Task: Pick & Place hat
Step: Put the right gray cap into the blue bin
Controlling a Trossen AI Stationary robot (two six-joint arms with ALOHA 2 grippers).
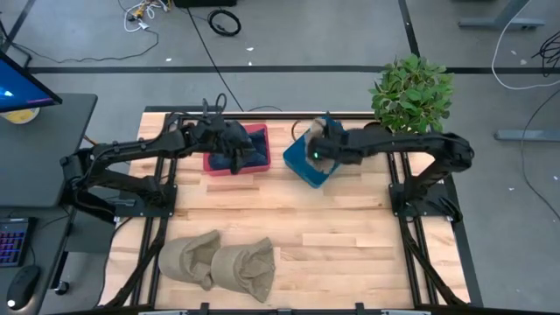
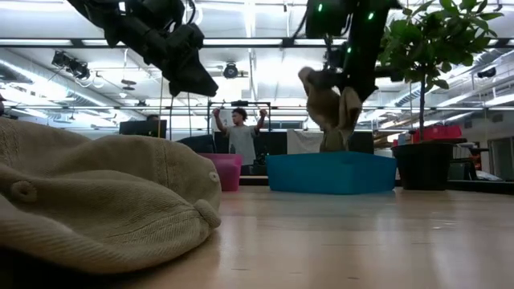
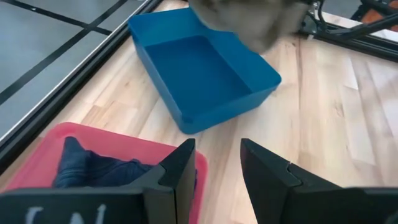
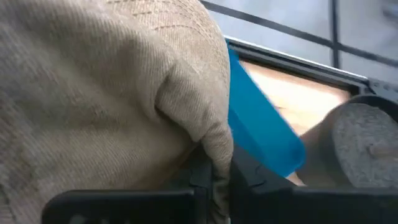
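Observation:
My right gripper needs to drop the tan hat inside the blue bin (image 1: 316, 159), on its bottom between the sides.
My right gripper (image 2: 341, 48) is shut on a tan hat (image 2: 328, 103), held above the blue bin (image 2: 333, 172); the hat fills the right wrist view (image 4: 106, 93). My left gripper (image 3: 217, 168) is open and empty, above the pink bin (image 1: 259, 133), in which a dark blue hat (image 3: 93, 171) lies. Two more tan hats (image 1: 220, 262) lie on the table near its near edge; one shows large in the low view (image 2: 96, 193). My right gripper pinches a fold of the tan hat's cloth (image 4: 214, 146) between its two fingers, coming from above. The hat hangs slack below the fingers (image 2: 325, 112), lifted clear, its lower end just above the blue bin's rim.
A potted plant (image 1: 411, 92) stands at the far right corner, close to the right of the blue bin (image 1: 308, 168). A person (image 2: 238, 132) stands in the room beyond the table. Bare wood lies in the table's middle (image 1: 350, 227).

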